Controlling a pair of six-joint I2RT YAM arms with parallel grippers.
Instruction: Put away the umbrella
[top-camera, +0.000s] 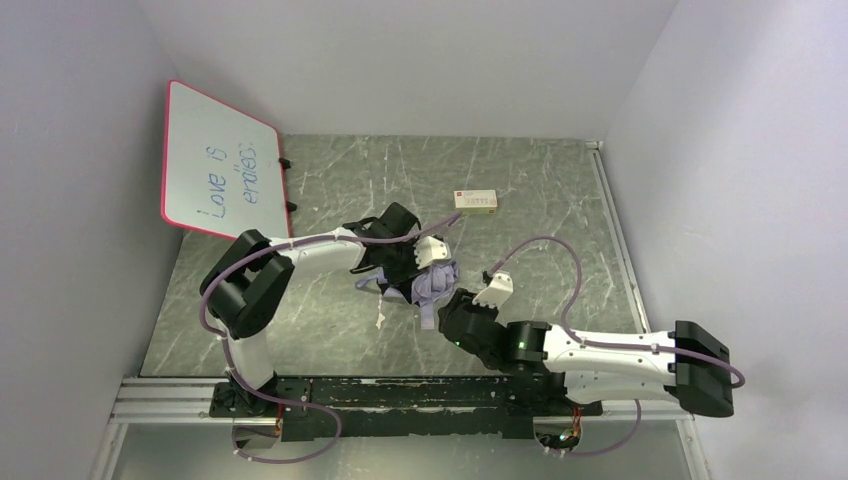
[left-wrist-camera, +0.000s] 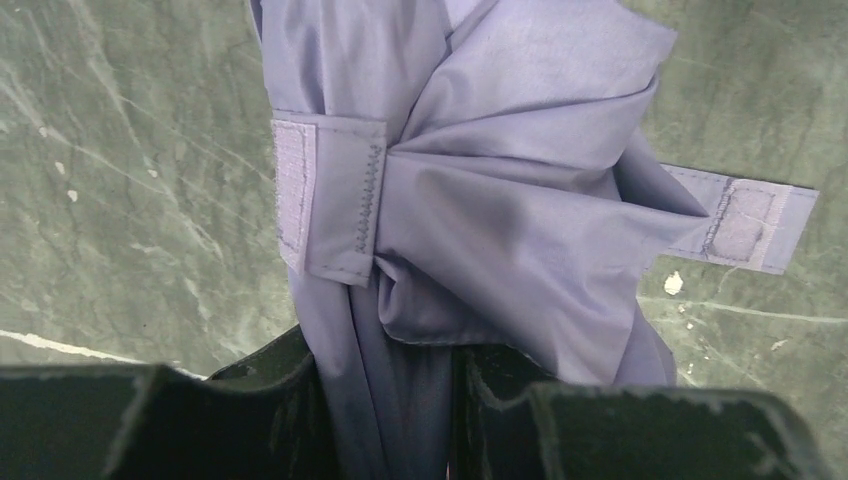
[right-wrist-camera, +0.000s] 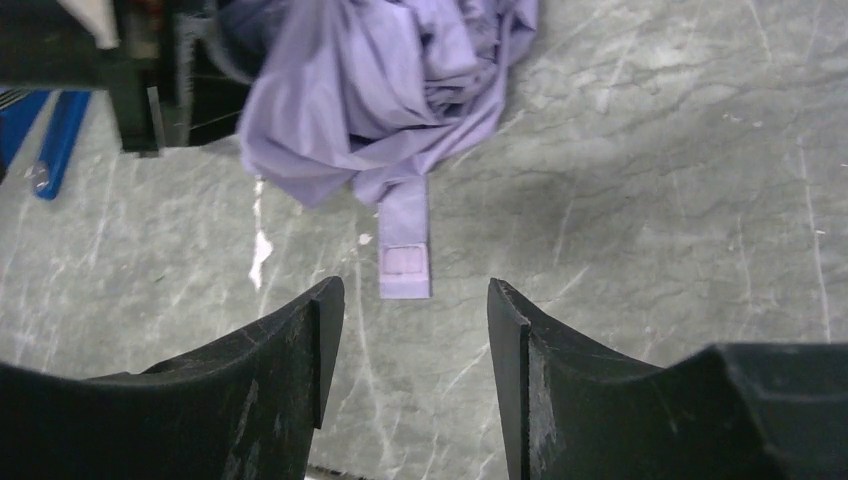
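The umbrella's fabric leaves only a short bit of the strap showing, so the robot's right gripper will first pinch the strap's loose end (top-camera: 428, 324) and pull it out.
The umbrella (top-camera: 436, 281) is a bunched lavender fabric bundle in the middle of the table. My left gripper (top-camera: 405, 262) is shut on its folded fabric; in the left wrist view (left-wrist-camera: 395, 400) the cloth (left-wrist-camera: 480, 200) runs between the two fingers. A closure strap with a velcro patch (left-wrist-camera: 740, 225) sticks out to the right, and another patch (left-wrist-camera: 292, 190) shows on the left. My right gripper (right-wrist-camera: 412, 300) is open and empty, just short of the strap end (right-wrist-camera: 405, 262) that lies flat on the table. In the top view the right gripper (top-camera: 447, 308) is beside the bundle.
A red-framed whiteboard (top-camera: 222, 165) with blue writing leans at the back left. A small cream box (top-camera: 476, 201) lies behind the umbrella. A blue object (right-wrist-camera: 55, 140) shows at the left edge of the right wrist view. Walls close the table's left, back and right.
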